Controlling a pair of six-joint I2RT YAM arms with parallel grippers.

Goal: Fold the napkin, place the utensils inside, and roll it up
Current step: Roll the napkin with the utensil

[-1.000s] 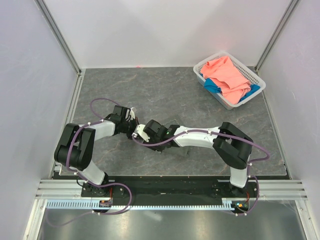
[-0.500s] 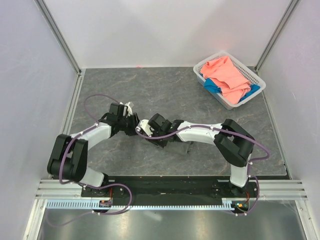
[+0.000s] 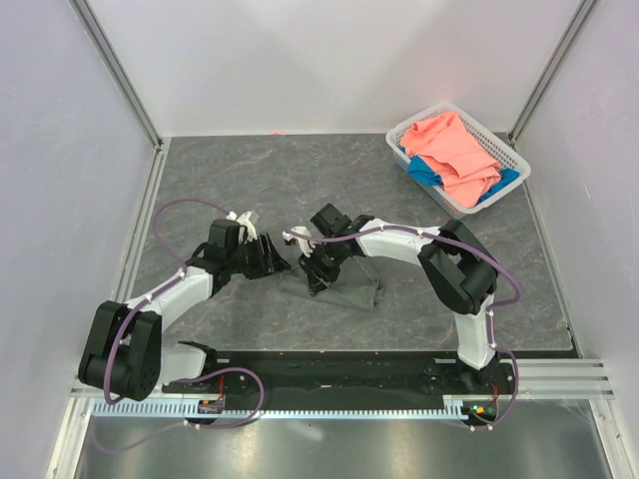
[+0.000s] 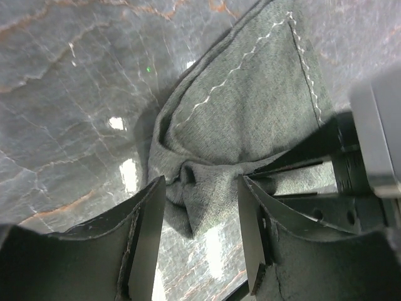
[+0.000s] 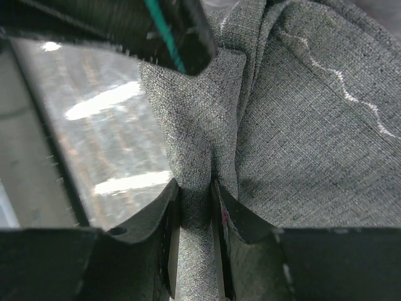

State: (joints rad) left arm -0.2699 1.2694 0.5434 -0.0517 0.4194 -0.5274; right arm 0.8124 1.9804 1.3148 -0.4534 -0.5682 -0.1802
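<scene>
The crumpled end of the napkin lies loose at the left gripper's open fingers, so the left gripper should pinch that end [image 4: 202,182] before the right gripper leaves the napkin's raised fold.
The dark grey napkin [image 3: 349,292] lies bunched on the table in front of the arms. My right gripper [image 3: 318,271] is at its left end. In the right wrist view the right gripper [image 5: 197,197] is shut on a raised fold of the napkin [image 5: 313,125]. My left gripper [image 3: 277,261] stands just left of the cloth, open. In the left wrist view the left gripper [image 4: 200,210] has the napkin's [image 4: 250,119] crumpled end just ahead of its tips, not pinched. The utensils are out of view.
A white basket [image 3: 507,150] with a salmon-pink cloth [image 3: 454,150] and a blue cloth [image 3: 424,172] stands at the far right corner. Grey walls close in the table on three sides. The two grippers work very close together.
My left gripper has opened, let go of the napkin and backed off to the left. My right gripper has closed on a fold, and the cloth now shows on the table.
</scene>
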